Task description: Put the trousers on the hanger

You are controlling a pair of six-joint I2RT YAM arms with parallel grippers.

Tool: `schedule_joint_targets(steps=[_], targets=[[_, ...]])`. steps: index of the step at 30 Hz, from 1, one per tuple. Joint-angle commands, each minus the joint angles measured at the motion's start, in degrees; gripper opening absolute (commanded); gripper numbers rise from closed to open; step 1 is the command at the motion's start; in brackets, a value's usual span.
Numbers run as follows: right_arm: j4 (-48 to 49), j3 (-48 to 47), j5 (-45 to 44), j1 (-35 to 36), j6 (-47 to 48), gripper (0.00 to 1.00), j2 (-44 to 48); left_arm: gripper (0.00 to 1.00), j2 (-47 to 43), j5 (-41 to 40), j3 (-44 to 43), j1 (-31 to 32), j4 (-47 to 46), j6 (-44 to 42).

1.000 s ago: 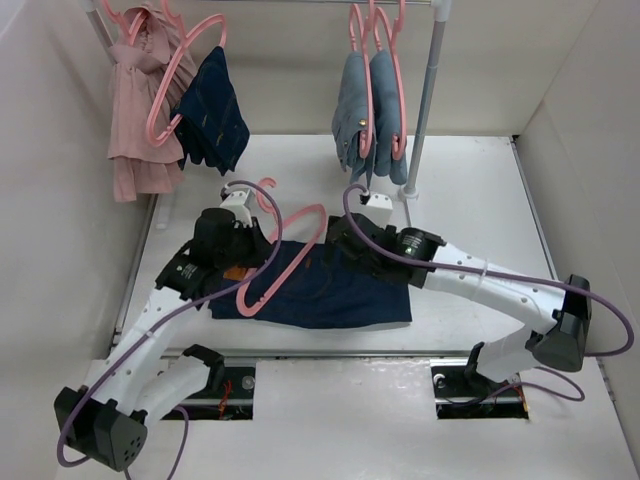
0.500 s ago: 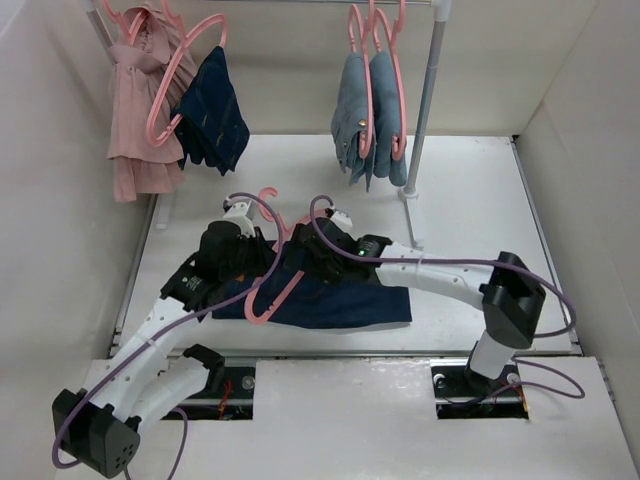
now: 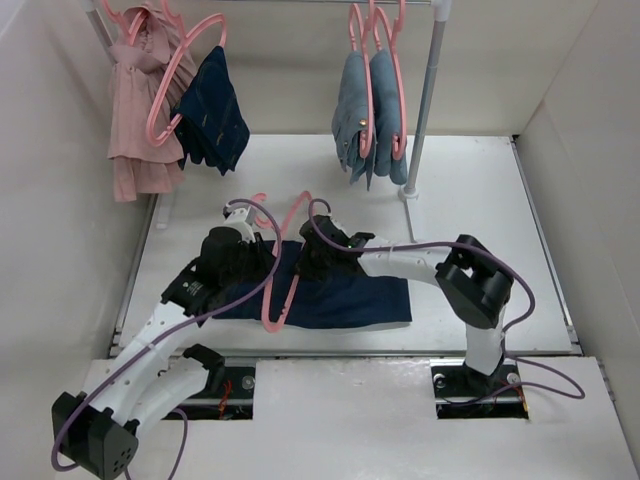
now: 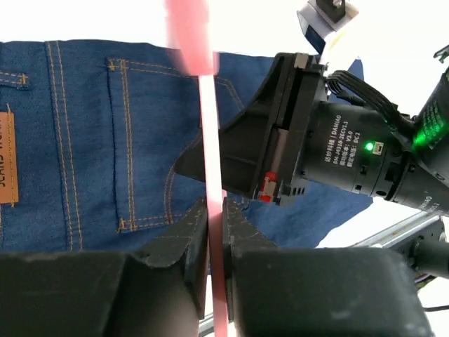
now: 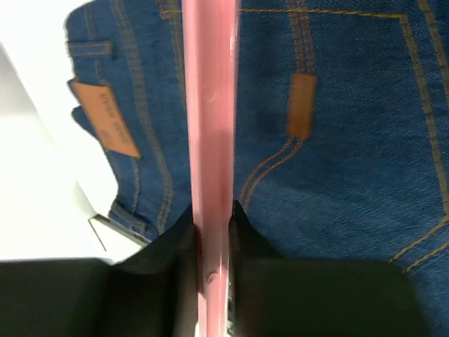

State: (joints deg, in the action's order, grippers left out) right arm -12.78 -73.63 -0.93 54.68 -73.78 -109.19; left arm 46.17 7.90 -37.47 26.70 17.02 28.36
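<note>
Both my grippers are on the hanger's bars, so my left gripper should take the hanger's hook (image 3: 262, 216) before my right gripper brings the legs of the trousers through.
The trousers (image 3: 350, 300) are dark navy jeans lying flat on the white table, with a tan patch (image 5: 105, 126) at the waistband. The pink hanger (image 3: 283, 275) stands over their left part, held between both arms. In the left wrist view my left gripper (image 4: 214, 207) has its jaws tight against the hanger's thin bar (image 4: 208, 140), above a back pocket of the trousers (image 4: 105, 140). In the right wrist view my right gripper (image 5: 212, 210) is shut on a broader face of the hanger (image 5: 210, 105), over the trousers (image 5: 337, 140). The two grippers (image 3: 265, 265) (image 3: 300, 262) sit close together.
A clothes rail with a metal pole (image 3: 425, 100) stands at the back. On it hang light-blue jeans (image 3: 365, 110) on pink hangers, a pink garment (image 3: 135, 110) and a small dark navy garment (image 3: 212, 112). White walls close in both sides.
My right arm swung left across the trousers and its jaws closed on the hanger. The hanger swung round until it runs nearly straight front to back. My left arm shifted slightly.
</note>
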Motion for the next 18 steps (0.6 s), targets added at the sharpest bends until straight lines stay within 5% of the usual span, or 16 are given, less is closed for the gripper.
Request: schedule_joint_targets(steps=[1,2,3,4,6,16,18], targets=[[3.5,0.1,2.0,1.0,3.5,0.0,1.7,0.18,-1.1,2.6,0.1,0.2,-4.9,-0.1],[3.5,2.1,1.3,1.0,4.1,0.0,2.7,0.54,-1.1,3.7,-0.4,0.2,-4.9,-1.3],[2.2,3.0,0.8,0.5,5.8,0.0,4.3,0.67,-1.1,4.4,-1.1,0.2,-4.9,-2.0],[1.3,3.6,0.0,0.5,7.1,0.0,5.0,0.9,-1.1,5.3,-3.0,0.2,-4.1,-2.9],[-0.5,4.4,0.0,0.5,11.4,0.0,6.1,1.0,-1.1,5.3,-5.7,0.2,-1.6,-6.4],[-1.9,10.4,0.8,0.0,19.8,0.0,10.4,1.0,4.2,6.9,-11.8,-3.9,3.6,-8.2],[-1.9,11.0,1.4,0.0,19.8,0.0,10.4,0.88,6.6,11.1,-11.2,-6.0,2.6,-8.2]])
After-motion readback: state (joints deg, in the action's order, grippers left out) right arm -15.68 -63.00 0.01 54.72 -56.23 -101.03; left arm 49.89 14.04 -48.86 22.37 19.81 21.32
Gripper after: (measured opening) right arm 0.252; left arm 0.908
